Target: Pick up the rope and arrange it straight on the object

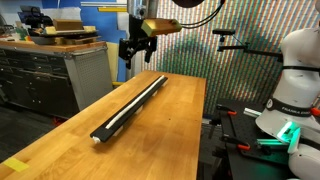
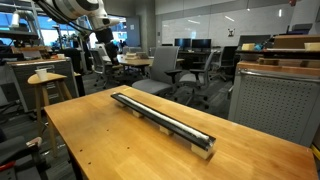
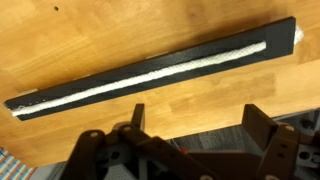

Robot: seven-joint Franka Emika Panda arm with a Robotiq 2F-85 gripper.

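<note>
Next, I will close my empty gripper and bring its shut fingers down to the end of the white rope that is nearer the office chairs, on top of the black bar.
The long black bar (image 1: 130,104) lies lengthwise on the wooden table (image 1: 170,130); it also shows in an exterior view (image 2: 162,122) and across the wrist view (image 3: 150,75). The white rope (image 3: 150,74) lies straight along the top of the bar, end to end, and shows as a pale line in both exterior views (image 1: 133,102) (image 2: 165,121). My gripper (image 1: 137,50) hangs open in the air above the far end of the bar, holding nothing. In the wrist view its fingers (image 3: 262,130) stand wide apart over the table edge, well clear of the bar.
A grey cabinet (image 1: 55,75) with boxes stands beside the table. A white robot base (image 1: 295,90) and clamps sit at the table's other side. Office chairs (image 2: 190,70) and a stool (image 2: 45,85) stand beyond the table in an exterior view.
</note>
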